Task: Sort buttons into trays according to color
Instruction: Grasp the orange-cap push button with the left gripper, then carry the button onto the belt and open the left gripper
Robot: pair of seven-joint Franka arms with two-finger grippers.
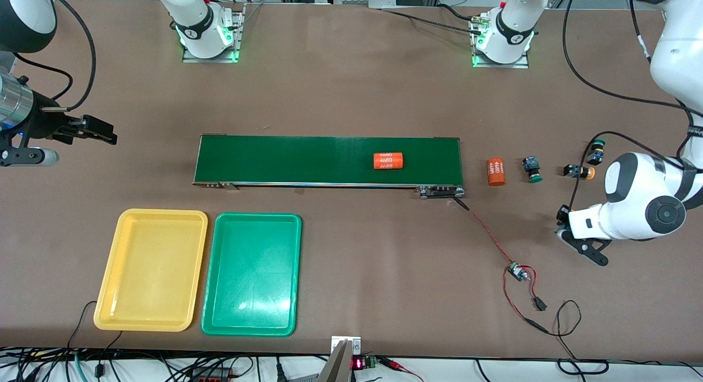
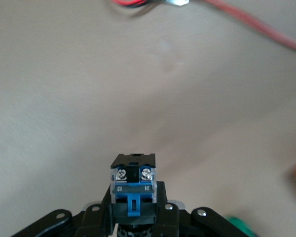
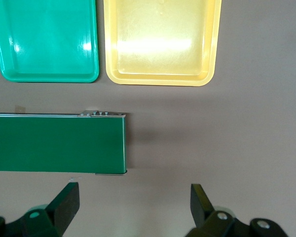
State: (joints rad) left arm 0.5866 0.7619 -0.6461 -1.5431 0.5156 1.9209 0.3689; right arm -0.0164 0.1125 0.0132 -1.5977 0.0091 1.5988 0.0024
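Observation:
My left gripper has the button, now over bare table. It will put the button down on the dark-green conveyor belt (image 1: pixel 431 158) between the orange cylinders.
My left gripper (image 1: pixel 571 234) is over bare table at the left arm's end and is shut on a button (image 2: pixel 133 174). Its black-and-blue body shows between the fingers; its cap is hidden. Three buttons lie on the table past the belt's end: a green-capped one (image 1: pixel 531 169), an orange-capped one (image 1: pixel 580 171) and a green-capped one (image 1: pixel 596 150). The yellow tray (image 1: pixel 112 294) and the green tray (image 1: pixel 219 305) lie side by side nearer the front camera than the belt, both empty. They also show in the right wrist view: green, yellow (image 3: pixel 158 79). My right gripper (image 1: pixel 99 130) is open and empty (image 3: pixel 135 207) at the right arm's end.
The dark-green conveyor belt (image 1: pixel 285 159) runs across the middle, with one orange "4680" cylinder (image 1: pixel 389 161) on it and another (image 1: pixel 496 172) on the table beside its end. Red and black wires with a small board (image 1: pixel 516 272) lie below my left gripper.

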